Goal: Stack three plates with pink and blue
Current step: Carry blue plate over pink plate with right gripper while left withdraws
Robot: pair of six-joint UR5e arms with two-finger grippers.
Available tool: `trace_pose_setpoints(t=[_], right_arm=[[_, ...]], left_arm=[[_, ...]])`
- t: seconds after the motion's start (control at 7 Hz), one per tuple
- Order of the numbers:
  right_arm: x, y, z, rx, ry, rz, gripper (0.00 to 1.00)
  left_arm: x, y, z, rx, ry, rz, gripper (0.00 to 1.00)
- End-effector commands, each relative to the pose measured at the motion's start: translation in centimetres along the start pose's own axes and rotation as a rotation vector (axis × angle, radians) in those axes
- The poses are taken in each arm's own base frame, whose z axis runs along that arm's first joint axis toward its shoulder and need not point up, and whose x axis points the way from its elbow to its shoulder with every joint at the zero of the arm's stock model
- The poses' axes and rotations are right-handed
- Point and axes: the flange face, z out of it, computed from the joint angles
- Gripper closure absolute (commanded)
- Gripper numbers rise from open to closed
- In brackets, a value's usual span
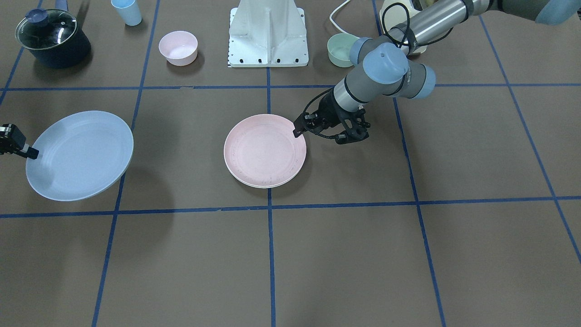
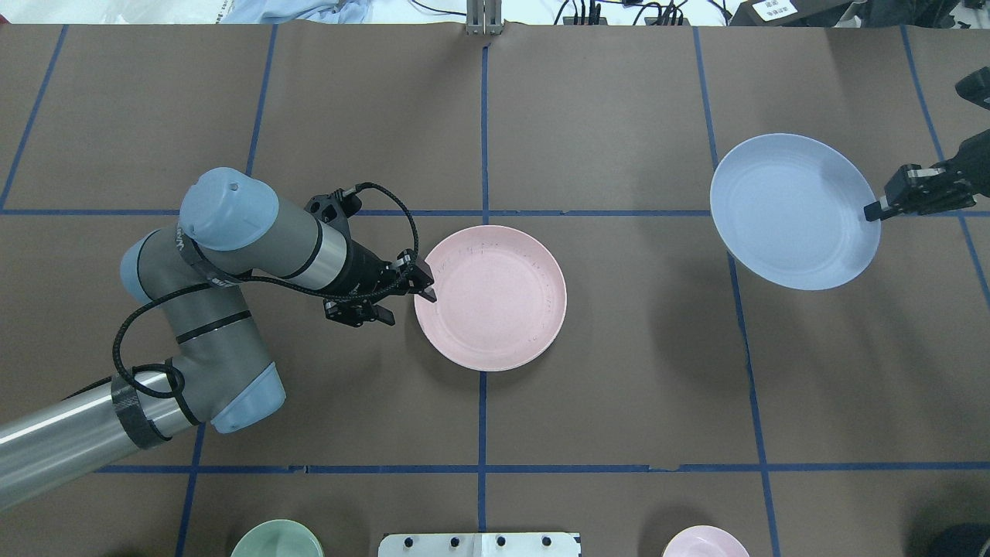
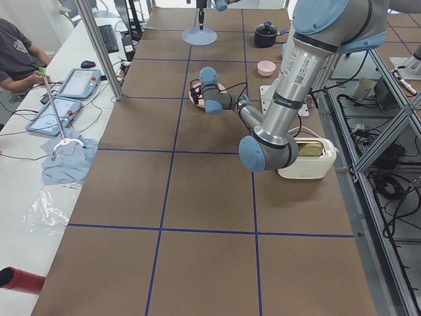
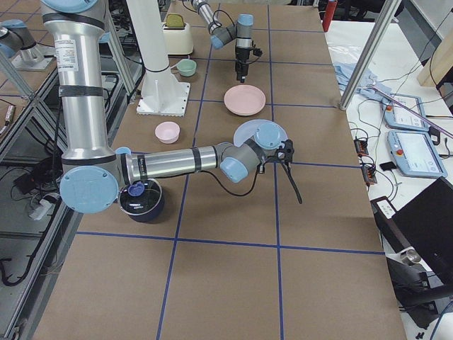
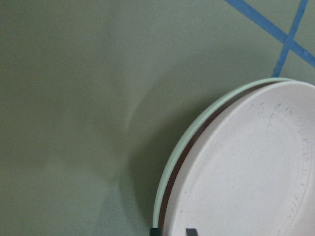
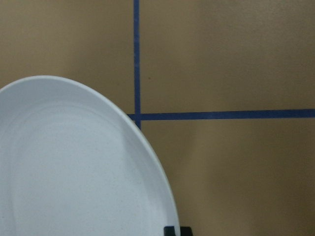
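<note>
The light blue plate will be set down by my right gripper squarely on top of the pink plate (image 1: pixel 264 150) at the middle of the table.
The pink plate (image 1: pixel 264 150) lies at the table's middle on the pale green plate, whose rim shows beneath it. My left gripper (image 1: pixel 297 132) is at the pink plate's rim on the robot's left side. In the left wrist view its fingertips (image 5: pixel 155 231) straddle that rim with a gap, so it looks open. My right gripper (image 1: pixel 32 153) is shut on the edge of the light blue plate (image 1: pixel 79 154) and holds it tilted in the air, well off to the robot's right of the stack. The overhead view shows the same (image 2: pixel 793 210).
Along the robot's side of the table stand a dark lidded pot (image 1: pixel 53 38), a light blue cup (image 1: pixel 127 11), a small pink bowl (image 1: pixel 178 47), the white robot base (image 1: pixel 268 34) and a small green bowl (image 1: pixel 340 50). A toaster (image 3: pixel 306 155) sits by the left arm.
</note>
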Motion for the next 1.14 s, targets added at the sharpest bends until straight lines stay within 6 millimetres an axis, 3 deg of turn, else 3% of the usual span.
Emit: trace_pose_setpoints(t=[0.0,0.29,0.43,0.86,1.0], right_arm=[[-9.6,-1.3,2.8,-0.007,-0.036,0.070,1.00],[-18.6,-0.7,8.2,0.003,-0.038,0.113,1.00],[-21.6,0.3,10.6,0.011,-0.035,0.120,1.00],[-30.6,5.9,19.6,0.038,-0.025,0.155,1.00],[-32.3,7.0,20.9,0.028,-0.010,0.159,1.00]], left_arm=[[-1.6,-3.1,-3.3,0.053,0.006,-0.024,0.00],[-4.1,-5.9,-6.3,0.103,-0.024,0.097,0.00],[-4.7,-7.6,-7.6,0.133,-0.053,0.130,0.00],[-10.7,-9.9,-13.3,0.179,-0.116,0.255,0.00],[-12.3,-11.0,-15.1,0.185,-0.124,0.267,0.00]])
